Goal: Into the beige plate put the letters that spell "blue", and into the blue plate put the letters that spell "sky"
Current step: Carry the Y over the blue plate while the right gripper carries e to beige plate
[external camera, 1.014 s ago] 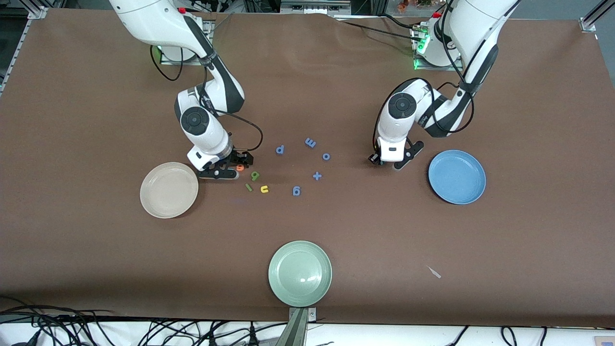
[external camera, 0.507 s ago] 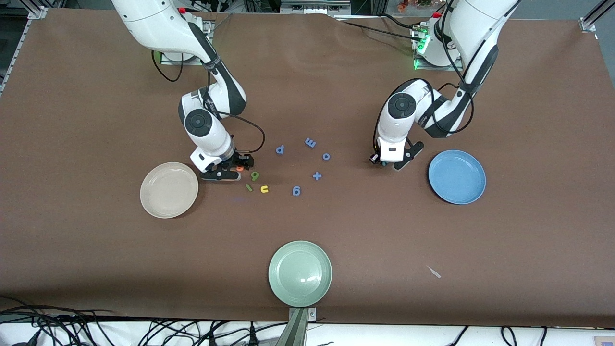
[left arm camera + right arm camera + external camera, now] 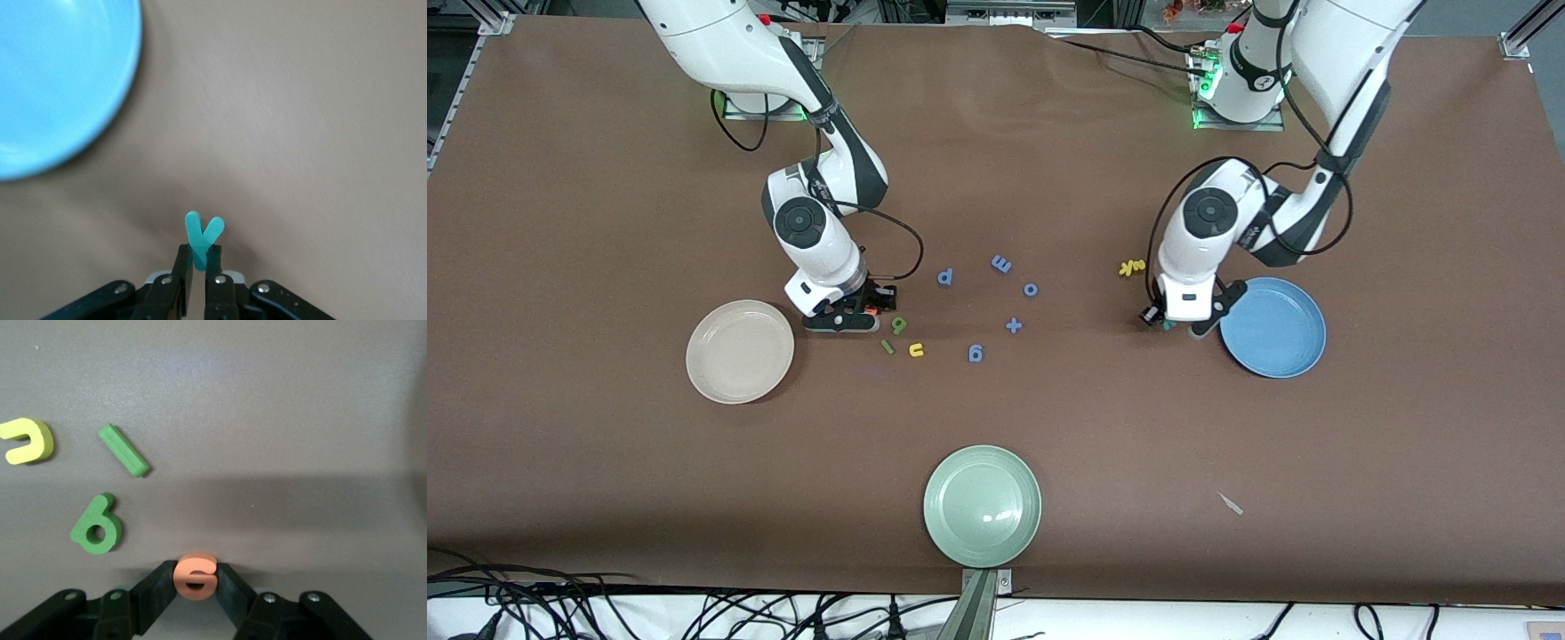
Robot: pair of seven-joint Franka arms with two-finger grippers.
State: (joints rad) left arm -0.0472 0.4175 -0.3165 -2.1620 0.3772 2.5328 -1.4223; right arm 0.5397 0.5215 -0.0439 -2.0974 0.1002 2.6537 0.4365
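The robot's left gripper needs to release the teal y just off the middle of the blue plate (image 3: 1264, 330).
My right gripper (image 3: 863, 311) sits low on the table beside the beige plate (image 3: 739, 351), its jaws shut on the orange e (image 3: 195, 577). The green b (image 3: 899, 325), green l (image 3: 887, 347) and yellow u (image 3: 916, 350) lie just nearer the camera. My left gripper (image 3: 1169, 322) is shut on the teal y (image 3: 203, 233), over the table next to the rim of the blue plate (image 3: 1272, 327). The yellow s and k (image 3: 1132, 267) lie together on the table, farther from the camera than that gripper.
Several blue letters (image 3: 1001, 264) are scattered mid-table between the two grippers. A pale green plate (image 3: 982, 506) stands near the table's front edge. A small scrap (image 3: 1231, 504) lies toward the left arm's end.
My right gripper's jaws closed in on the orange e. My left arm moved toward the blue plate with the teal y, uncovering the yellow s and k.
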